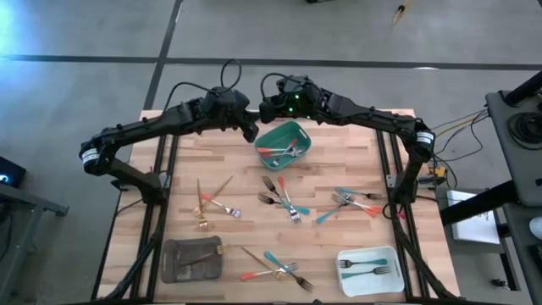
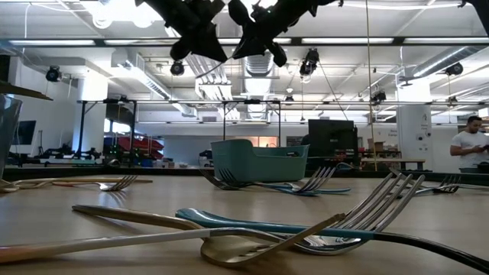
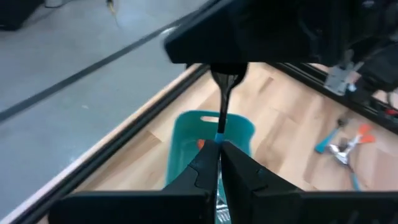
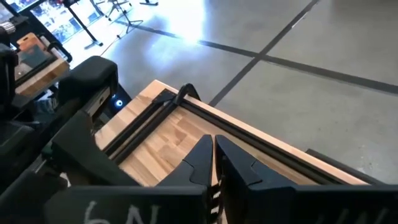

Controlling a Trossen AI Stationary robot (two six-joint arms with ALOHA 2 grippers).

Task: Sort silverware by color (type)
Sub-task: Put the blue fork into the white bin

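Next, the teal-handled utensil will slip from between my grippers and drop across the red-handled fork [image 1: 212,212], beside the gold forks, so my left gripper will need to go down after it. The utensil still hangs between my two grippers.
A slim teal-handled utensil [image 3: 221,127] hangs in the air above the green tray [image 1: 298,134] at the table's far middle. My left gripper [image 3: 219,152] and my right gripper [image 3: 226,76] meet there tip to tip, each shut on one end of it. In the high view the left gripper [image 1: 251,130] comes from the table's left and the right gripper [image 1: 265,111] from its right. The green tray holds red-handled and teal-handled pieces. More silverware lies loose on the wood: gold forks [image 1: 212,203], and mixed teal and red pieces [image 1: 284,199] [image 1: 351,203] [image 1: 275,267]. My left gripper pinches the utensil's teal handle [image 3: 219,138] between its two fingertips, slanting down from the table's left. The utensil runs straight on from the fingertips toward the other gripper, clear of the tray below. My right gripper is shut on the utensil's dark metal end [image 3: 224,93], opposite the handle, reaching in from the table's right. The fingers lie roughly in line with the utensil. In its own wrist view the fingers [image 4: 202,158] hide the place of contact.
A grey tray [image 1: 174,263] with gold pieces stands at the near left. A white tray [image 1: 347,273] with teal forks stands at the near right. Black frame rails [image 1: 165,169] run along both sides of the table. A person [image 2: 470,149] stands far off in the room.
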